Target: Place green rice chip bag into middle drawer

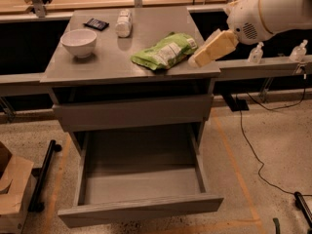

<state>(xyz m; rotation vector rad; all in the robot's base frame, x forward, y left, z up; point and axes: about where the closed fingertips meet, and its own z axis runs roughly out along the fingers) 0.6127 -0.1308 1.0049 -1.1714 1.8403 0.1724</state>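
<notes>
The green rice chip bag's middle, by its white label patch (169, 49), is the next place my gripper should go to and close on.
The green rice chip bag (163, 51) lies flat on the grey cabinet top (97, 62), right of centre, with its white label patch facing up. My gripper (195, 60) hangs from the white arm at the upper right and sits just to the right of the bag, low over the top's right edge, with its tip close to the bag's right end. The middle drawer (141, 209) is pulled out wide below the closed upper drawer front (131, 112), and nothing lies inside it.
A white bowl (78, 42), a small black object (95, 24) and a white bottle on its side (124, 23) sit on the cabinet top. A cardboard box (12, 189) stands at the lower left. A black cable (253, 145) runs across the floor at right.
</notes>
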